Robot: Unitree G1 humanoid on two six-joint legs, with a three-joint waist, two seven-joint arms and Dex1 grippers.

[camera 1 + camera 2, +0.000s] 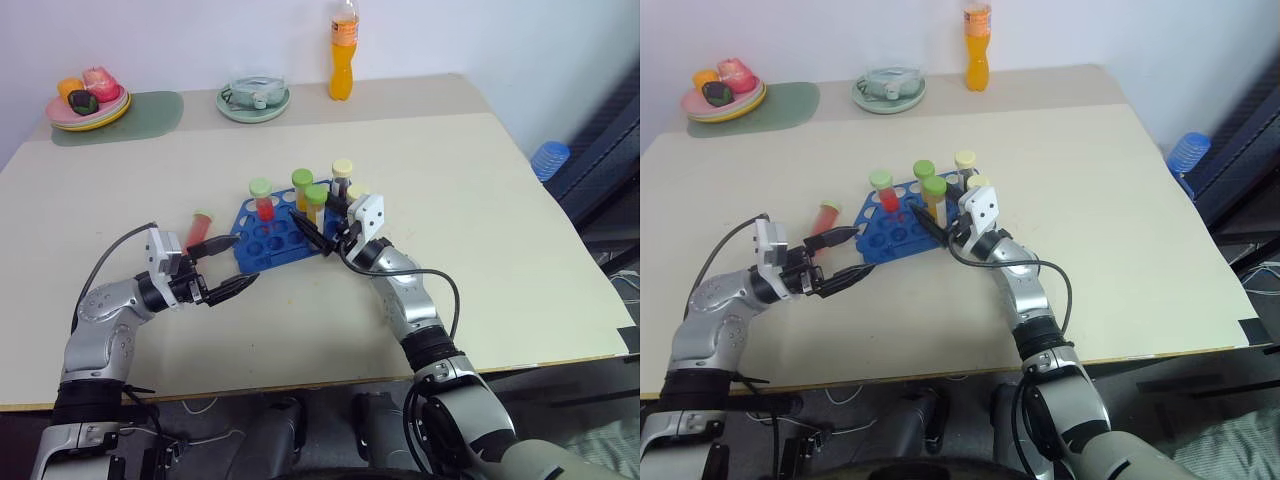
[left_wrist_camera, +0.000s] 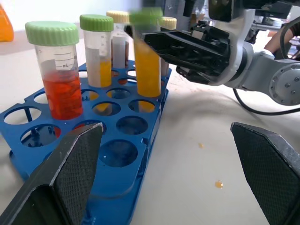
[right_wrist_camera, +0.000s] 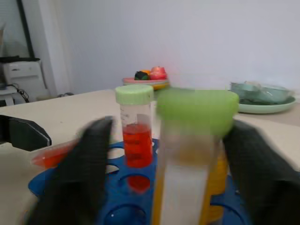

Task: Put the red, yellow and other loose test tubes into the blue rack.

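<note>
Next, the left gripper grasps the upper body (image 1: 199, 229) of the loose red tube beside the blue rack, just below its green cap.
The blue rack (image 1: 262, 250) stands mid-table with several capped test tubes upright in it: a red one (image 1: 262, 200), yellow ones with green caps, and cream-capped ones (image 1: 342, 176) at the right end. My right gripper (image 1: 318, 216) is open at the rack's near right corner. Its fingers (image 3: 89, 168) stand apart on either side of a yellow green-capped tube (image 3: 197, 154) that sits in a hole. A loose red tube (image 1: 198, 230) lies flat on the table just left of the rack. My left gripper (image 1: 243, 262) hovers open and empty by the rack's front-left corner, near that tube.
Along the far edge are an orange drink bottle (image 1: 343, 50), a teal plate (image 1: 254, 100), and a plate of toy fruit (image 1: 88, 102) on a green mat. A blue object (image 1: 549, 158) sits off the table's right side. Several front holes of the rack are free.
</note>
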